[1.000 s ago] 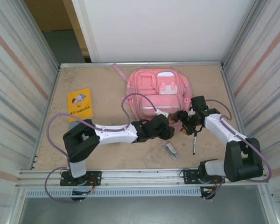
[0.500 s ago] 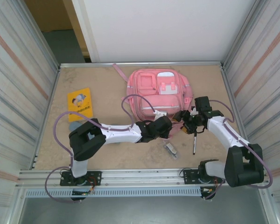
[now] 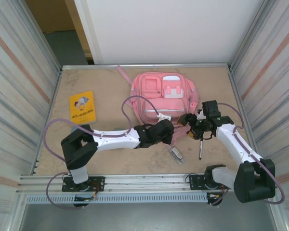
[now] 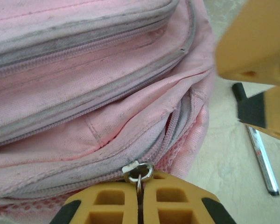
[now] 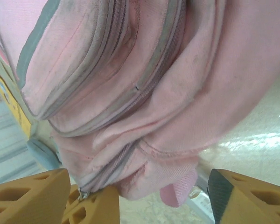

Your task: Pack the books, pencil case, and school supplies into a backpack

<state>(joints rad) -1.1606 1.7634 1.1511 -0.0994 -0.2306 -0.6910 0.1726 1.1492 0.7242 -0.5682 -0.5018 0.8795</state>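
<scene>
My right gripper needs to pinch the fabric (image 4: pixel 196 100) beside the zipper before my left gripper pulls further, as the backpack's near corner bunches loosely past the zipper pull.
The pink backpack (image 3: pixel 164 96) lies flat at the table's back middle. My left gripper (image 3: pixel 170 132) is at its near edge, shut on the metal zipper pull (image 4: pixel 139 171) of the main zipper, which gapes a little to the right of the slider. My right gripper (image 3: pixel 187 120) is open around the backpack's near right corner (image 5: pixel 154 177), fingers (image 5: pixel 245 198) wide apart. The black pen (image 3: pixel 201 147) and the clear-and-grey item (image 3: pixel 176 154) lie in front of the backpack. The orange-yellow book (image 3: pixel 83 107) lies at the left. A blue-grey pouch (image 5: pixel 41 154) shows past the backpack.
Corrugated metal walls close in the table on the left and right, with a rail (image 3: pixel 144 183) along the near edge. Purple cables loop off both arms over the table. Bare tabletop (image 3: pixel 101 86) lies between the book and the backpack.
My left arm's elbow has swung leftward and its gripper has drifted slightly left along the backpack's near edge with the pull. The right gripper has barely moved.
</scene>
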